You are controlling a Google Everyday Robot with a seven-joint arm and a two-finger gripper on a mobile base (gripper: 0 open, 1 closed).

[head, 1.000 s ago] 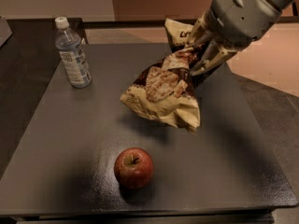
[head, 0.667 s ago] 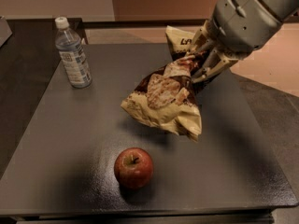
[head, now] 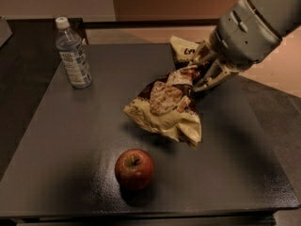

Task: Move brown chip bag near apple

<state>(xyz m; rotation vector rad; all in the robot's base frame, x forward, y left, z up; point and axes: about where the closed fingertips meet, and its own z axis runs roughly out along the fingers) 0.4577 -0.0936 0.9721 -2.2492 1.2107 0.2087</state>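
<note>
Next, I let go of the brown chip bag on the dark table (head: 181,115) just behind the red apple.
The brown chip bag (head: 167,103) is crinkled, dark brown with a cream-yellow end, and is held in the air above the dark table. My gripper (head: 203,73) comes in from the upper right and is shut on the bag's upper right end. The red apple (head: 134,168) stands upright near the table's front edge, a short way in front of and left of the bag, apart from it.
A clear water bottle (head: 73,53) with a white cap stands upright at the table's back left. The dark table (head: 61,135) ends at a front edge just below the apple and a right edge at the lower right. A tan floor lies beyond.
My gripper and the bag have shifted slightly down. The apple and bottle have not moved.
</note>
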